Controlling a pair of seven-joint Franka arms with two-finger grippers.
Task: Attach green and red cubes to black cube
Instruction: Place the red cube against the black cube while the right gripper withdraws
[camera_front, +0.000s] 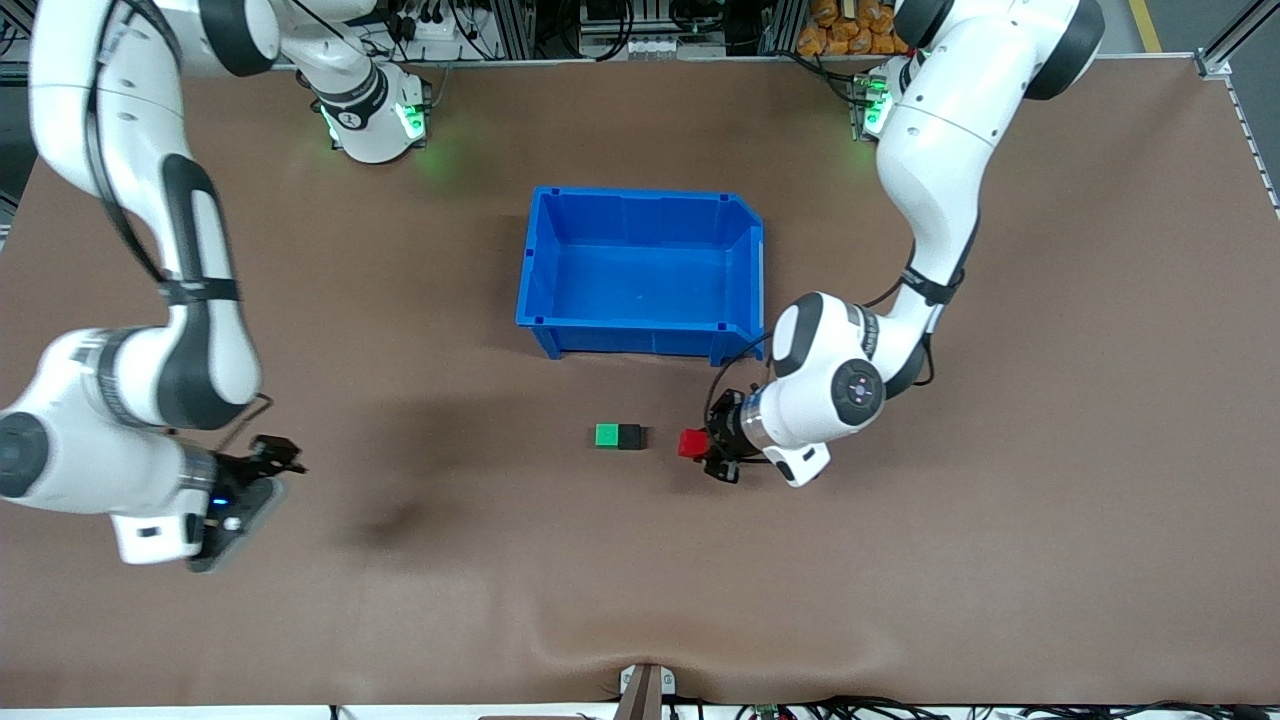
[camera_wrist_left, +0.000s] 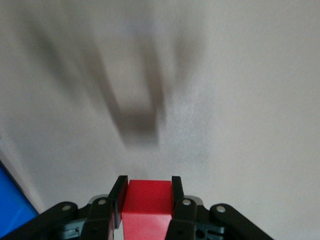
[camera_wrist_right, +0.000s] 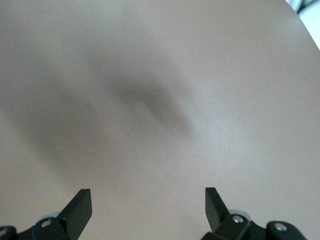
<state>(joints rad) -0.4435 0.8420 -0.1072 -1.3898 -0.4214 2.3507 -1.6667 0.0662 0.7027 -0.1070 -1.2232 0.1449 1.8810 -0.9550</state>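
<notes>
I will let go of the red cube, now a short way from the black cube, with my left gripper on the table (camera_front: 651, 437), against the side of the black cube opposite the green cube.
The green cube (camera_front: 606, 436) and the black cube (camera_front: 629, 437) sit joined side by side on the brown table, nearer to the front camera than the blue bin. My left gripper (camera_front: 697, 446) is shut on the red cube (camera_front: 690, 443), a short way from the black cube toward the left arm's end. In the left wrist view the red cube (camera_wrist_left: 146, 207) sits between the two fingers of the left gripper (camera_wrist_left: 147, 192). My right gripper (camera_front: 275, 455) is open and empty over bare table at the right arm's end; the right wrist view shows it (camera_wrist_right: 148, 202) over plain table.
An empty blue bin (camera_front: 640, 196) stands mid-table, farther from the front camera than the cubes. A small bracket (camera_front: 643, 690) sits at the table's near edge. The brown tabletop (camera_front: 900, 560) lies bare around the cubes.
</notes>
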